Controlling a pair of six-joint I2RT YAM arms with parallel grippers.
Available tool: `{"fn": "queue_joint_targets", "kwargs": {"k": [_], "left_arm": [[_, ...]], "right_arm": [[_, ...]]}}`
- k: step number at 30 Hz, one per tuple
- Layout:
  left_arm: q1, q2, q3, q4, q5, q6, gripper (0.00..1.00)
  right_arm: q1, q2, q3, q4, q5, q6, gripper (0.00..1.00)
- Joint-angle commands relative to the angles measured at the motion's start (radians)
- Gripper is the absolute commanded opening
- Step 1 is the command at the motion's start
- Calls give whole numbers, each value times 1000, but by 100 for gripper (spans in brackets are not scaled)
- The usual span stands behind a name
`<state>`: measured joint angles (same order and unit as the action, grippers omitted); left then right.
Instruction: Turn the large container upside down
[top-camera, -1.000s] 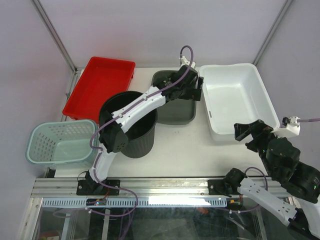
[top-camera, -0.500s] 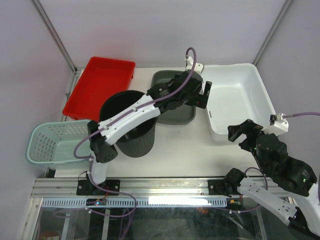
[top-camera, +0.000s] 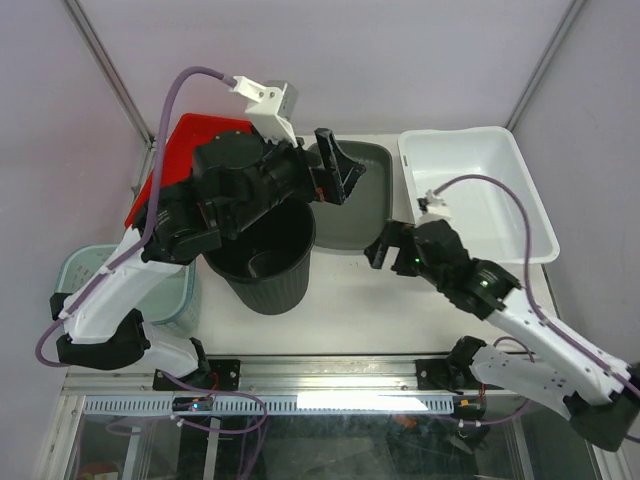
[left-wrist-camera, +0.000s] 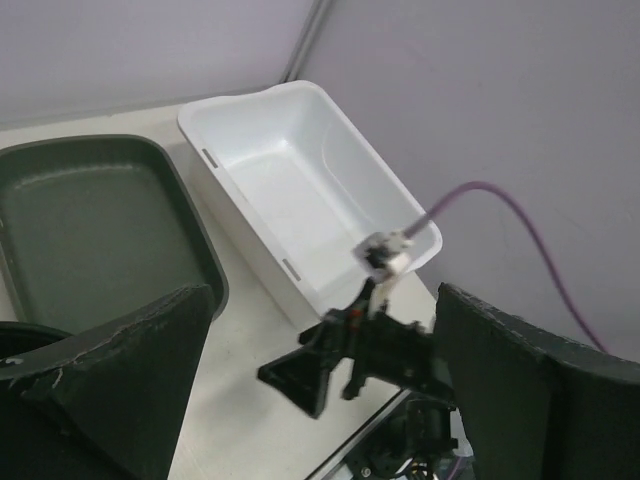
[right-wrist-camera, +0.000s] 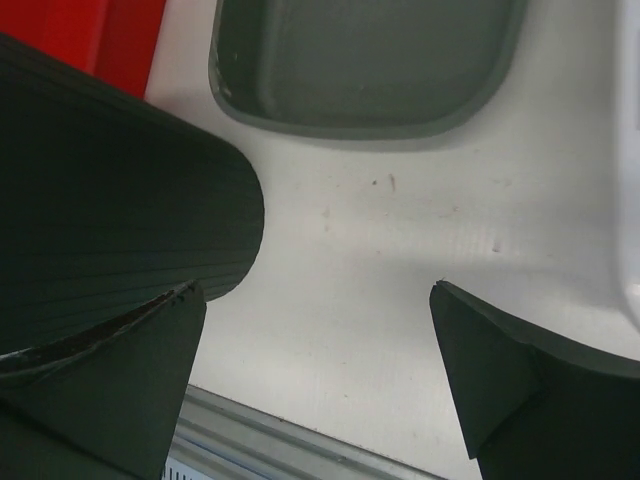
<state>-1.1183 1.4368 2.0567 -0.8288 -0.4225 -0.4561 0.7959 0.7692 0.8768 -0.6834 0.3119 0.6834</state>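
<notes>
My right gripper is to go next to the white tub's rim (top-camera: 411, 201) (right-wrist-camera: 630, 130) on the side by the grey tray and close there.
A large white tub (top-camera: 495, 190) stands upright at the back right of the table; it also shows in the left wrist view (left-wrist-camera: 300, 195). A black ribbed bucket (top-camera: 262, 262) stands upright at front left, and its side shows in the right wrist view (right-wrist-camera: 110, 190). My left gripper (top-camera: 335, 175) is open and empty, raised high over the bucket's far rim and a grey tray. My right gripper (top-camera: 385, 247) is open and empty, low over the bare table between the bucket and the tub, touching neither.
A grey tray (top-camera: 358, 215) lies between the bucket and the tub. A red tray (top-camera: 160, 170) lies at back left, partly hidden by my left arm. A teal basket (top-camera: 75, 285) stands at the left edge. The metal rail (right-wrist-camera: 300, 455) runs along the near edge.
My left arm has lifted from the tub's left rim and pulled back over the bucket. My right arm has swung left from the tub's near corner. The tub still rests flat.
</notes>
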Motion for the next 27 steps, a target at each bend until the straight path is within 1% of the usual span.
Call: {"fn": "queue_joint_targets", "kwargs": {"k": [1, 4, 5, 7, 11, 14, 20, 22, 27], "left_arm": [[-5, 18, -20, 26, 6, -13, 99], [-4, 35, 6, 27, 22, -13, 99], [-5, 43, 16, 27, 26, -12, 99], [-5, 60, 33, 29, 34, -9, 99], [-4, 82, 43, 42, 56, -9, 99], [-5, 94, 42, 49, 73, -14, 99], [-5, 110, 36, 55, 85, -16, 99], [-5, 112, 36, 58, 86, -16, 99], [-5, 112, 30, 61, 81, -16, 99]], "right_arm": [[1, 151, -41, 342, -166, 33, 99], [11, 271, -42, 458, -225, 83, 99], [29, 310, -41, 514, -230, 97, 99], [59, 395, -22, 570, -228, 110, 99], [112, 595, 92, 622, -257, 117, 99], [158, 702, 165, 652, -294, 117, 99], [227, 819, 238, 687, -317, 117, 99], [235, 841, 255, 683, -346, 115, 99], [238, 864, 266, 672, -353, 116, 99]]}}
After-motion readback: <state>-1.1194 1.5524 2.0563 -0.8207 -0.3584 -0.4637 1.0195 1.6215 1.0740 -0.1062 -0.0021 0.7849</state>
